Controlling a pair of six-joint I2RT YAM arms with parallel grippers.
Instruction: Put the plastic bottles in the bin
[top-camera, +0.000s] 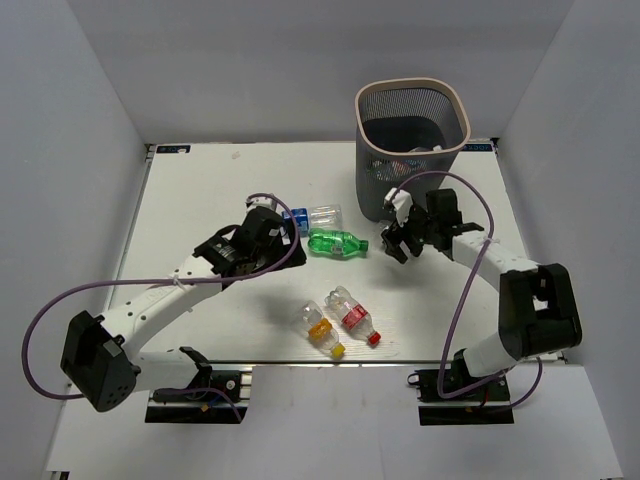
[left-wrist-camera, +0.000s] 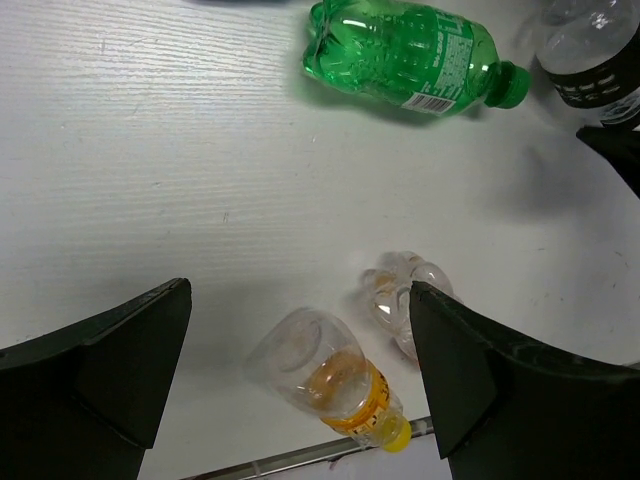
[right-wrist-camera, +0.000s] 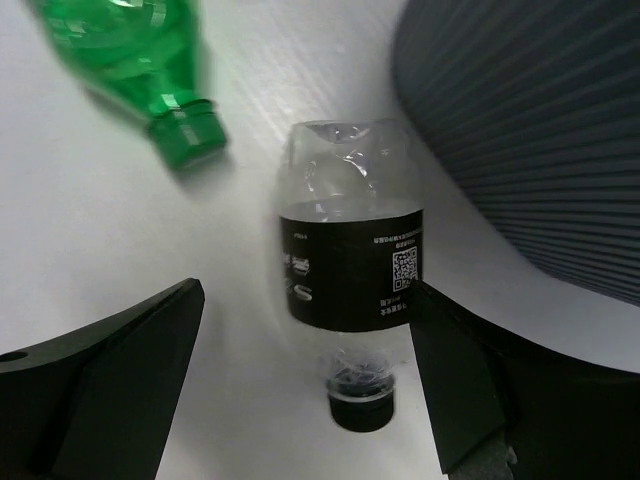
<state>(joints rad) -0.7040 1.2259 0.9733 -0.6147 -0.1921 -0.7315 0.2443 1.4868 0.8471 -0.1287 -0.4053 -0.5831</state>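
The yellow-labelled bottle is next for my left gripper, which should go to it and close on its clear bottom end (top-camera: 310, 315) (left-wrist-camera: 304, 352), opposite the cap.
Four plastic bottles lie mid-table: a green one (top-camera: 338, 243), a clear blue-labelled one (top-camera: 318, 217), a yellow-labelled one (top-camera: 322, 328) and a red-labelled one (top-camera: 353, 315). The bin (top-camera: 411, 140) stands at the back right. My right gripper (top-camera: 402, 238) hovers by the bin's foot. Its open jaws (right-wrist-camera: 308, 300) straddle a black-labelled bottle (right-wrist-camera: 350, 270) lying on the table, cap toward the camera, beside the bin's mesh wall (right-wrist-camera: 530, 130). My left gripper (top-camera: 270, 230) is open and empty (left-wrist-camera: 300, 310), high over the yellow-labelled bottle (left-wrist-camera: 335, 378); its right finger hides part of the red-labelled bottle (left-wrist-camera: 398, 285).
The table's near edge (left-wrist-camera: 300, 458) runs just below the yellow-labelled bottle. The green bottle (left-wrist-camera: 410, 55) lies with its cap toward the black-labelled bottle (left-wrist-camera: 590, 60). White walls close in the table. Something pale shows inside the bin (top-camera: 418, 158).
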